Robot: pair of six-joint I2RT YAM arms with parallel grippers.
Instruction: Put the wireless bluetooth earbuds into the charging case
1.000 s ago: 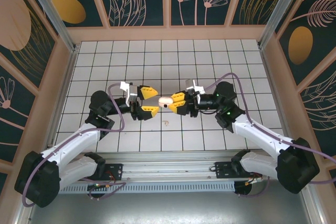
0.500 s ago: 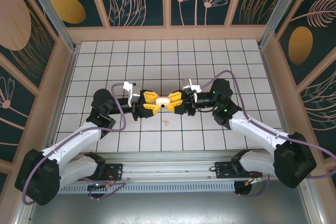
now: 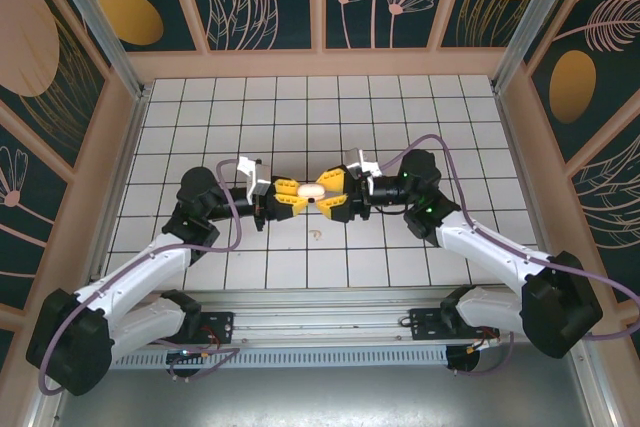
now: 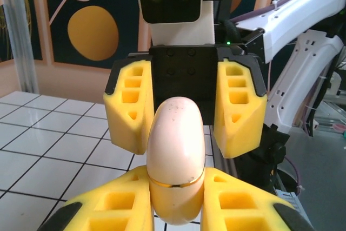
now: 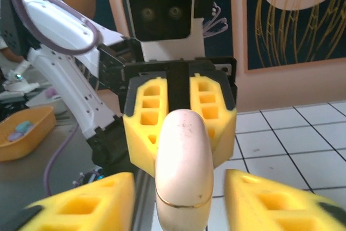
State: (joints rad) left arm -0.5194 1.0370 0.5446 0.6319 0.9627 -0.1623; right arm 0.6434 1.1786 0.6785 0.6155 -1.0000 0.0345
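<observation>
Next, my right gripper pinches the lid point(image 5: 184, 152) and tilts it open while my left gripper holds the charging case, because the case is shut along its gold seam.
A closed cream charging case point(image 3: 312, 190) with a thin gold seam hangs above the middle of the tiled table, between both grippers. My left gripper point(image 3: 300, 194) is shut on it: in the left wrist view its yellow pads press both sides of the charging case point(image 4: 175, 155). My right gripper point(image 3: 326, 193) faces it, open, and in the right wrist view its fingers point(image 5: 86, 201) stand apart from the charging case point(image 5: 183, 160) with gaps on each side. A small brownish curled mark point(image 3: 317, 236) lies on the tiles just in front of the grippers.
Wooden walls point(image 3: 330, 62) with patterned panels fence the white grid table on three sides. A metal rail point(image 3: 320, 327) carries both arm bases at the near edge. In the right wrist view an orange tray point(image 5: 21, 133) sits beyond the table.
The left gripper has moved in from the left and shut on the case. The right gripper, which held the case a second ago, has opened its fingers.
</observation>
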